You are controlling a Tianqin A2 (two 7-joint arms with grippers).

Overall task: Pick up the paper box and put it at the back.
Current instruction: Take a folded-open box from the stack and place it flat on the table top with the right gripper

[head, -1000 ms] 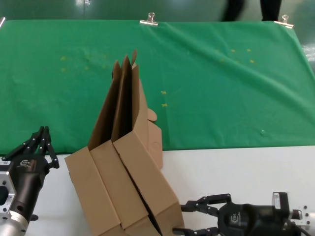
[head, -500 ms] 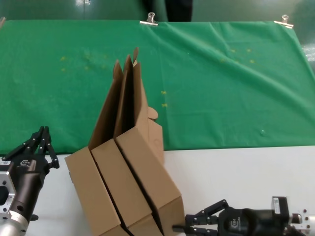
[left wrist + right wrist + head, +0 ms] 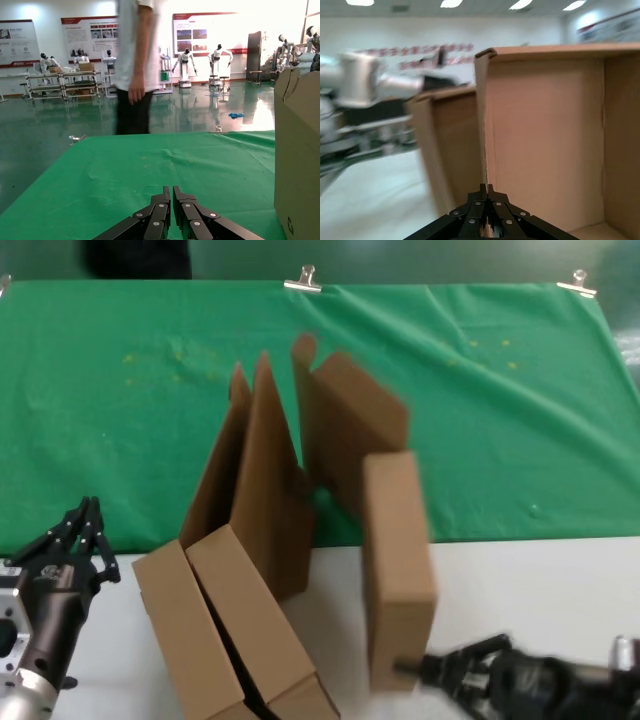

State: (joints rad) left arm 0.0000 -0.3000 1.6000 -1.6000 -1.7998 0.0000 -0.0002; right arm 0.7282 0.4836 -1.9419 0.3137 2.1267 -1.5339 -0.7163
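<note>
I need to lay the paper box flat on the green sheet's bare part on my right gripper's side (image 3: 485, 422). The paper box now stands upright, apart from the others.
Three brown cardboard mailer boxes show in the head view. My right gripper (image 3: 415, 668) at the front right is shut on the lower wall of one paper box (image 3: 395, 550), which stands upright and apart from the others, its open lid (image 3: 345, 425) over the green sheet (image 3: 480, 410). In the right wrist view the fingers (image 3: 487, 192) pinch the box wall's edge (image 3: 481, 120). The two other boxes (image 3: 225, 630) lean together at the front left. My left gripper (image 3: 88, 512) is shut and empty at the far left; it also shows in the left wrist view (image 3: 172, 192).
The white tabletop (image 3: 520, 590) runs along the front. Silver binder clips (image 3: 303, 281) hold the green sheet's far edge. A person stands beyond the sheet in the left wrist view (image 3: 134, 65). One leaning box's side shows there at the edge (image 3: 297, 150).
My right gripper has closed on the rightmost box and pulled it up and to the right, away from the other two. The left arm has not moved.
</note>
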